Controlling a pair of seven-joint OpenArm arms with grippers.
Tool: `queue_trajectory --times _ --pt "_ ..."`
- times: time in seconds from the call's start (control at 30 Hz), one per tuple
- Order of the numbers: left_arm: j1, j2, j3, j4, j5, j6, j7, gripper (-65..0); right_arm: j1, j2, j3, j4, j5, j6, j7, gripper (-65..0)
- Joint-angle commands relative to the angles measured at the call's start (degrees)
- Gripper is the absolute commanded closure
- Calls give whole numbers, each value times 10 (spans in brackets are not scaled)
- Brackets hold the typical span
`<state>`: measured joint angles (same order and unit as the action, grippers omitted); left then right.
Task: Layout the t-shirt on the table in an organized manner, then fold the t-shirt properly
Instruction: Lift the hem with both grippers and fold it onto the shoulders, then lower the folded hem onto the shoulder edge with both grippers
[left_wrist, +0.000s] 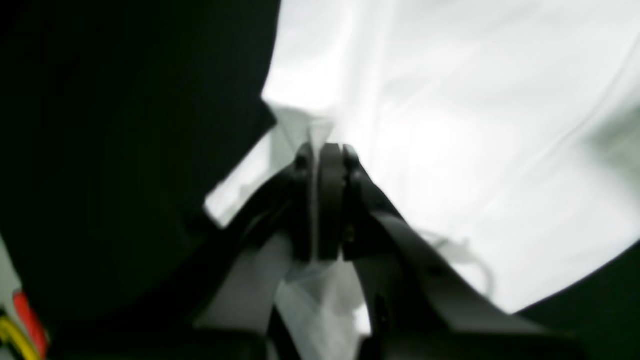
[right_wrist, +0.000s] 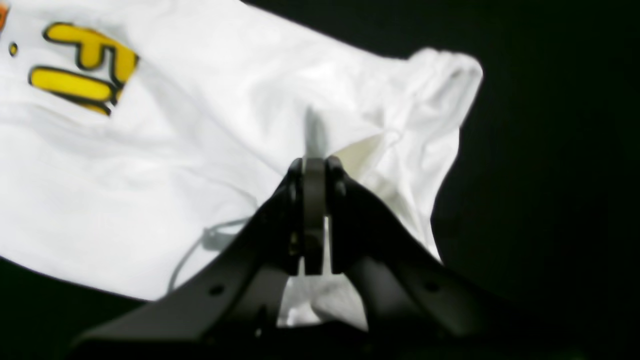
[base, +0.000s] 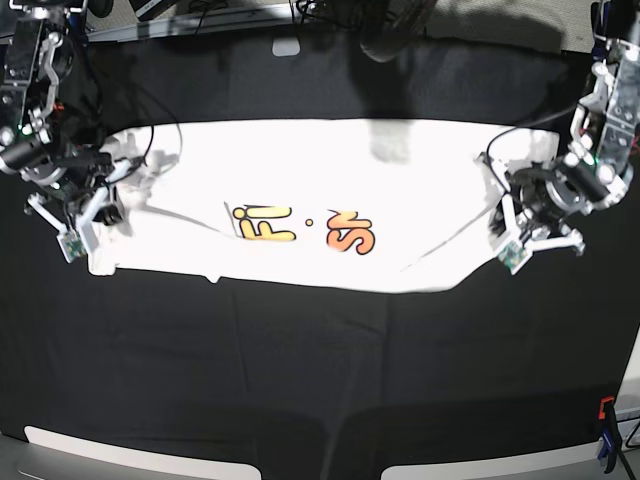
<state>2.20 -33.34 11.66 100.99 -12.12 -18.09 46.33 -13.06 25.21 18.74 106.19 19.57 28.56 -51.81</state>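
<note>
The left gripper pinches a bunched fold at the t-shirt's end, so it should lay the fold down, open, and take the end's corner (base: 548, 142) to straighten it.
The white t-shirt (base: 300, 170) lies stretched sideways across the black table (base: 320, 380), with yellow and orange lettering showing near its front edge. At the shirt's right end in the base view, my left gripper (base: 503, 195) is shut on a pinch of white cloth. The left wrist view shows that gripper (left_wrist: 320, 150) closed on a fold of the t-shirt (left_wrist: 450, 125). My right gripper (base: 128, 172) holds the shirt's left end. In the right wrist view this gripper (right_wrist: 315, 162) is clamped on the t-shirt (right_wrist: 200, 125) beside a bunched sleeve, with yellow letters (right_wrist: 80, 65) at the upper left.
A blue and red clamp (base: 603, 440) sits at the table's front right edge. Pale panels (base: 130, 455) line the front edge. A small white object (base: 287, 47) lies at the back. A grey shadow (base: 390, 140) falls on the shirt's far edge. Cables hang by both arms.
</note>
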Motion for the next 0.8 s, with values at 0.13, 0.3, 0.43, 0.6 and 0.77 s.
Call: queue_trajectory --times 0.13,0.3,0.43,0.6,0.77 --pt "9 -9 -4 10 38 10 -8 0 5 10 28 10 1 0 7 0" --pt "8 -9 -4 10 38 10 8 0 5 10 54 10 1 11 -17 0" --pt "8 -15 -4 10 35 10 13 0 5 10 76 10 2 38 -36 0" --pt "8 -15 -4 10 35 10 19 0 5 9 80 10 12 42 -42 0" --pt "8 -15 -4 10 35 10 29 0 5 10 80 10 21 62 -63 0"
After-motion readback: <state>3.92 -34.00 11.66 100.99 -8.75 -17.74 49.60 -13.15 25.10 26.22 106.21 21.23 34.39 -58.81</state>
